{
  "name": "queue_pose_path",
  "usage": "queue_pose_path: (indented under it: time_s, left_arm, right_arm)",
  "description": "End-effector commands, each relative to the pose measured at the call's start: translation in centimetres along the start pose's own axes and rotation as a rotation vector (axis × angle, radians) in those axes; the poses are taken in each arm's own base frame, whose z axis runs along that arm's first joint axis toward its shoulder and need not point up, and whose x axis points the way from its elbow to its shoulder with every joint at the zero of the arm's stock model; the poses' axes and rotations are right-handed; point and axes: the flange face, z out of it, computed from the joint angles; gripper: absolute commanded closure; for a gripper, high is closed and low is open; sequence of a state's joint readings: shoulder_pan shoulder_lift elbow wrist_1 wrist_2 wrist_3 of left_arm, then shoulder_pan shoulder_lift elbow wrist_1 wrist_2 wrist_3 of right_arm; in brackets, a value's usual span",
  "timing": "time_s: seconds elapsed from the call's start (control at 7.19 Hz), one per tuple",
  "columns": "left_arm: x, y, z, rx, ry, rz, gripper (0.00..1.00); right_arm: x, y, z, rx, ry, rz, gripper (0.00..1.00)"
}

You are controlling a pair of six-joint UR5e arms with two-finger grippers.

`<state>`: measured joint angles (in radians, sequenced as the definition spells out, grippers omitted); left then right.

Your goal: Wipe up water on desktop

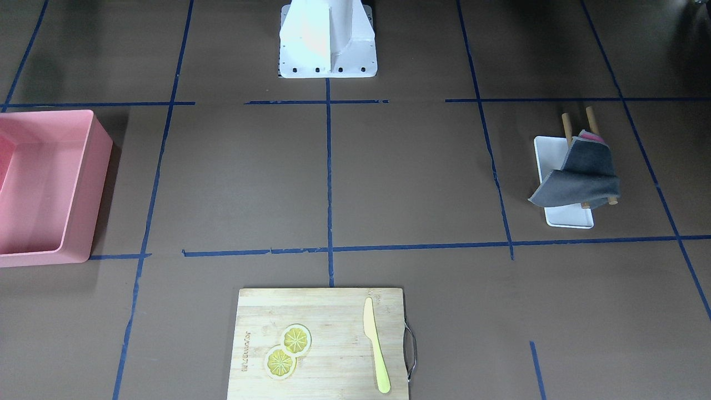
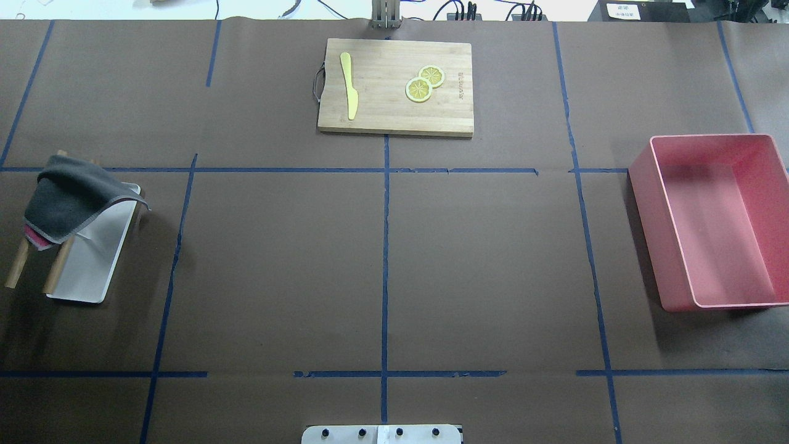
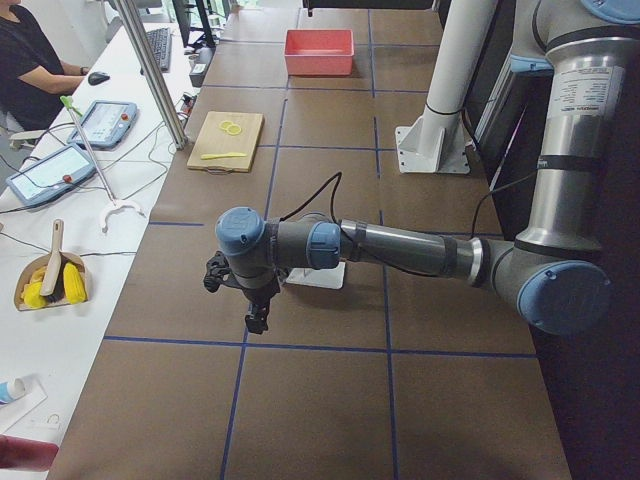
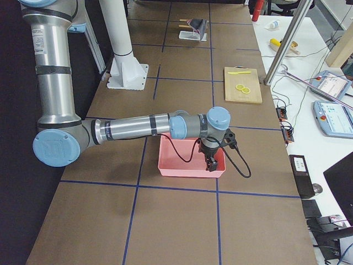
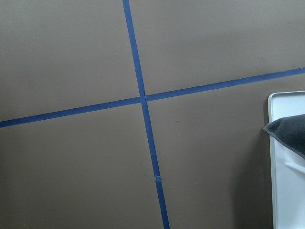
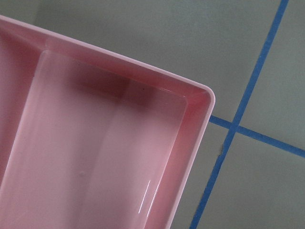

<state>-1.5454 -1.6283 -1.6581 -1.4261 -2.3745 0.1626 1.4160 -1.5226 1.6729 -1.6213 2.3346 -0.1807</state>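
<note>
The grey cloth's middle (image 1: 596, 162), between the bars of the wooden rack, is the spot my left gripper needs to go to next and close on.
The desktop (image 2: 481, 259) is dark brown and marked with blue tape lines; I see no water on it. A grey cloth (image 2: 71, 194) hangs over a small wooden rack above a white tray (image 2: 92, 265) at the robot's left end; it also shows in the front view (image 1: 583, 175). My left gripper (image 3: 257, 320) shows only in the exterior left view, hanging above the desktop beside the tray; I cannot tell if it is open or shut. My right gripper (image 4: 211, 164) shows only in the exterior right view, over a corner of the pink bin (image 4: 182, 160); I cannot tell its state.
The pink bin (image 2: 715, 222) stands at the robot's right end. A bamboo cutting board (image 2: 394, 111) with a yellow knife (image 2: 349, 86) and two lemon slices (image 2: 424, 83) lies at the far middle edge. The white robot base (image 1: 328, 41) stands at the near edge.
</note>
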Motion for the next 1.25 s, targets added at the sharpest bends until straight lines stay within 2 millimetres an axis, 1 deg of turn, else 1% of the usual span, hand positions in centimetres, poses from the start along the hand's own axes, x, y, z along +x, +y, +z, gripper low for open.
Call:
queue_pose_path:
  time_s: [0.0,0.14,0.42,0.7,0.83,1.11]
  left_arm:
    - [-0.46,1.73,1.26,-0.002,-0.001,0.068,0.00]
    - [-0.48,1.93,1.30,-0.001,-0.003,0.068,0.00]
    - [-0.29,1.72,1.10,0.006,-0.002,0.073,0.00]
    - [-0.44,1.80,1.29,0.005,0.001,0.073,0.00]
    - [-0.37,2.24,1.26,0.009,0.009,0.077,0.00]
    - [-0.18,2.06,1.16,0.011,0.009,0.079,0.00]
  right_arm:
    - [-0.31,-0.17,-0.09,0.005,-0.024,-0.003,0.00]
    - [-0.32,-0.38,-0.15,0.007,-0.022,-0.005,0.00]
    - [-0.29,-0.58,-0.15,0.008,-0.024,-0.010,0.00]
    - [-0.22,-0.41,0.01,0.006,-0.029,-0.048,0.00]
    - [-0.35,-0.38,-0.05,0.008,-0.036,-0.050,0.00]
    - [0.00,-0.42,0.46,0.003,-0.040,-0.055,0.00]
